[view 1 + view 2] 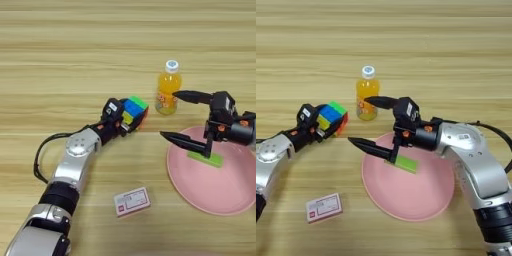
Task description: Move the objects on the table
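Observation:
My right gripper needs to go to the orange-juice bottle behind the pink plate next and close around the bottle's body (169,91), below its cap.
My left gripper (123,119) is shut on the multicoloured puzzle cube (135,111), left of the table's middle, and the cube is tilted. My right gripper (357,120) stands wide open over the left rim of the pink plate (406,200). Its upper finger (381,102) reaches in front of the orange-juice bottle (367,95), which stands upright just behind the plate. A flat green block (406,163) lies on the plate under the gripper's base, with nothing gripping it. The red-and-white card box (132,201) lies flat near the front edge.
The wooden table (60,60) stretches bare behind and to the left of the objects. My left forearm (75,160) crosses the front left area, with a black cable looping beside it.

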